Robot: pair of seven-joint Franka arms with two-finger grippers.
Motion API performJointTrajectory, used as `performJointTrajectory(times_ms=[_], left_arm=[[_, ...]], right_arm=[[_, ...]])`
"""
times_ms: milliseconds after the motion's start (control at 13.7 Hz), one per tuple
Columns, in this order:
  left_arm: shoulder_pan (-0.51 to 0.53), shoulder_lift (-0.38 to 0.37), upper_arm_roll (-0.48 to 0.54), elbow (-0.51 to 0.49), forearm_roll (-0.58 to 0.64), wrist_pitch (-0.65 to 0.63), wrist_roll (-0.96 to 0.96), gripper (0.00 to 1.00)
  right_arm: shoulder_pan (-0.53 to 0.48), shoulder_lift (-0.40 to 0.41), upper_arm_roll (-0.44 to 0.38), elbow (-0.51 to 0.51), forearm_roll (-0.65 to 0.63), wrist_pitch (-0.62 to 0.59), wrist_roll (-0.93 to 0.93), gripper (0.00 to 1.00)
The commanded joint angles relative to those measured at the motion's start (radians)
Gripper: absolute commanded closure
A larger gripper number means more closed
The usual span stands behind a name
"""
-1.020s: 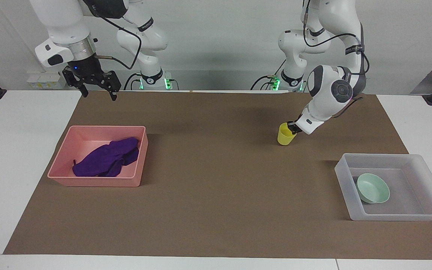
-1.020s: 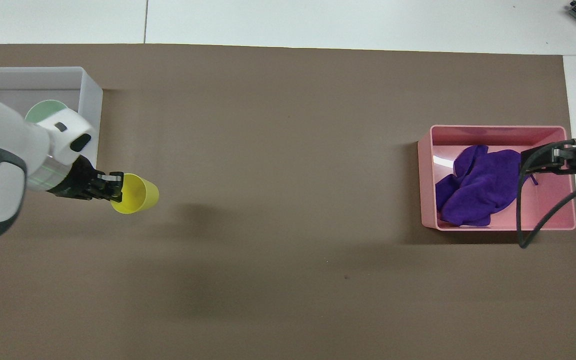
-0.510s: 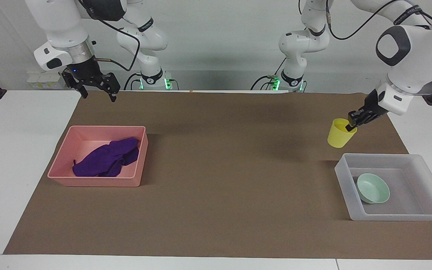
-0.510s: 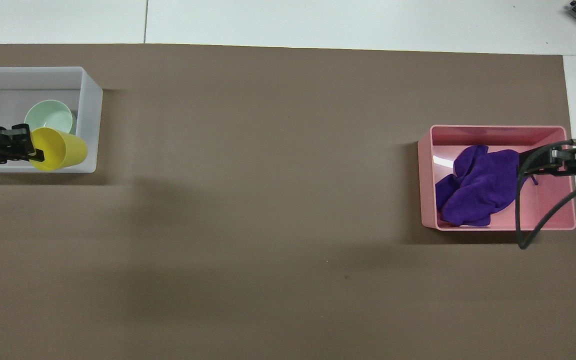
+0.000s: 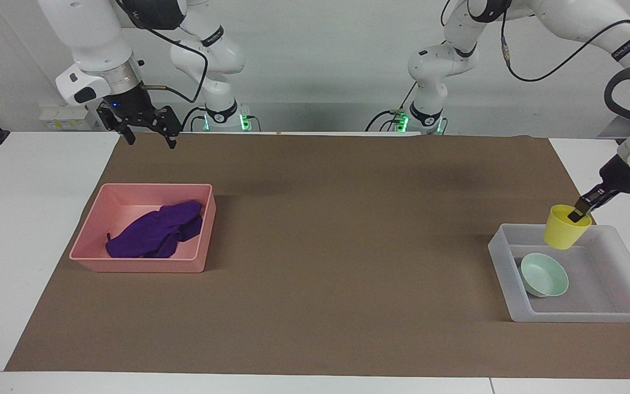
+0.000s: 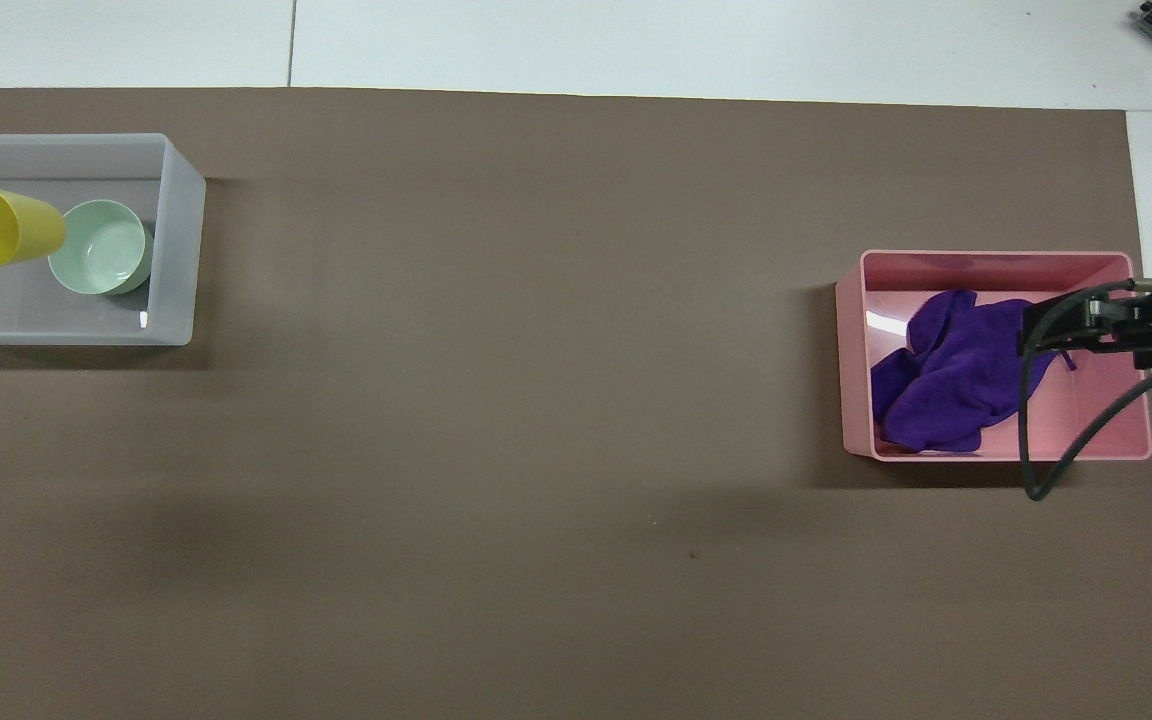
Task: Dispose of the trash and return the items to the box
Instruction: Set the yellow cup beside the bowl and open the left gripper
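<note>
The yellow cup will be released from my left gripper inside the mint-green bowl [image 6: 106, 248] that is in the translucent box.
My left gripper [image 5: 582, 213] is shut on the rim of the yellow cup [image 5: 564, 232] and holds it upright over the translucent box [image 5: 577, 316], beside the mint-green bowl [image 5: 544, 274] that lies in the box. In the overhead view the cup [image 6: 6, 225] sits over the box [image 6: 176, 250] next to the bowl [image 6: 101, 247]. The purple cloth [image 5: 156, 235] lies crumpled in the pink tub [image 5: 140, 265]. My right gripper [image 5: 151, 141] is open and empty, raised over the mat's edge near the pink tub.
A brown mat [image 5: 315, 246] covers the table. The pink tub [image 6: 851, 350] with the cloth [image 6: 946, 380] stands at the right arm's end, the box at the left arm's end. The right gripper [image 6: 1076, 325] and its cable overlap the pink tub from above.
My left gripper has carried the yellow cup from above the mat toward the left arm's end and over the box. My right gripper has shifted only slightly.
</note>
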Motion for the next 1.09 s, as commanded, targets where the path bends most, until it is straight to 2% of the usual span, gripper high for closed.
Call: performJointTrajectory(times_ms=[0,219,437,656,728,801,1020], left_arm=[[0.034,0.075,-0.009,0.04,0.007,0.089,0.039,1.0],[0.059,0.126,-0.013,0.027,0.013,0.139,0.119,1.0],[0.011,0.193,-0.011,0.018,0.015,0.142,0.1,1.0],[0.013,0.209,-0.013,0.018,0.016,0.136,0.114,1.0],[0.01,0.209,-0.011,0.017,0.021,0.123,0.12,0.79],[0.01,0.209,-0.013,0.012,0.021,0.12,0.132,0.01],[0.003,0.187,-0.011,0.023,0.024,0.123,0.143,0.0]], right_arm=[[-0.005,0.007,0.002,0.014,0.024,-0.017,-0.023,0.0],[-0.005,0.005,0.002,0.014,0.024,-0.017,-0.021,0.0],[-0.005,0.005,0.002,0.014,0.024,-0.017,-0.023,0.0],[-0.005,0.005,0.002,0.014,0.024,-0.017,-0.023,0.0],[-0.005,0.005,0.002,0.014,0.024,-0.016,-0.021,0.0],[-0.005,0.005,0.002,0.014,0.024,-0.014,-0.021,0.0],[-0.005,0.007,0.002,0.014,0.024,-0.016,-0.024,0.0]])
